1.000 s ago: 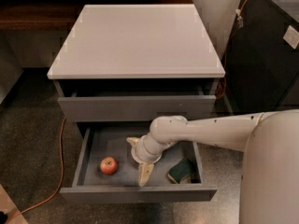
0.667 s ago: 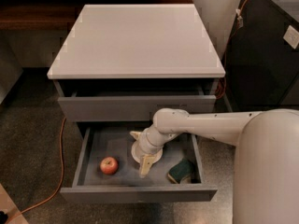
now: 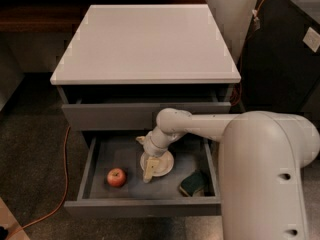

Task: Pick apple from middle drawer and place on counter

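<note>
I need to move my gripper next from the white bowl to the red apple in the middle drawer and close it around the apple's sides (image 3: 116, 177).
The middle drawer (image 3: 145, 207) is pulled open below the counter (image 3: 147, 39). A small red apple (image 3: 116, 177) lies on the drawer floor at the front left. My gripper (image 3: 148, 174) reaches down into the drawer, over a round white bowl (image 3: 165, 166), a short way to the right of the apple and apart from it. The white arm comes in from the right and covers the drawer's right rim.
A dark green sponge (image 3: 192, 183) lies at the drawer's front right. An orange cable (image 3: 64, 174) runs down the floor to the left of the cabinet. A dark brown shelf (image 3: 30, 16) sits behind at the left, a black cabinet (image 3: 285, 54) at the right.
The arm has shifted slightly, carrying the gripper a little to the left toward the apple. The apple, bowl and sponge have not moved.
</note>
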### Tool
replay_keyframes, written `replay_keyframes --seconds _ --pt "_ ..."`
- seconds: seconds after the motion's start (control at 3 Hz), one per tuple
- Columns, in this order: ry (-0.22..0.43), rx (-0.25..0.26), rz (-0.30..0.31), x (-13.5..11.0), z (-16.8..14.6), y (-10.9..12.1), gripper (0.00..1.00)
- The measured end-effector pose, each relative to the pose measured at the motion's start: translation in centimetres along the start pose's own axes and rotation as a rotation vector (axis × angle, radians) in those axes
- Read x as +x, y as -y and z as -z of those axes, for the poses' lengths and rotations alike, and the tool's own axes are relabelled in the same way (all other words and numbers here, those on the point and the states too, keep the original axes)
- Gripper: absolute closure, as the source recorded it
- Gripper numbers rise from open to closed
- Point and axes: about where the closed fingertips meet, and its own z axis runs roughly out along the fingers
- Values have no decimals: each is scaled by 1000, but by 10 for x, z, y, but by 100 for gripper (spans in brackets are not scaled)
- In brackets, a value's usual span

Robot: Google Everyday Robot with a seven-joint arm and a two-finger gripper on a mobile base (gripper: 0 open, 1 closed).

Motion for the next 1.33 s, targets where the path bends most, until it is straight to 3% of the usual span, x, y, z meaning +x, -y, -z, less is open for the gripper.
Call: replay_keyframes --seconds 0.33,1.0,1.33 --pt "-23 -13 -17 -6 -21 7 0" --pt "-99 0 -9 -24 -55 14 0" --pt "-118 -20 7 -28 -74 22 0"
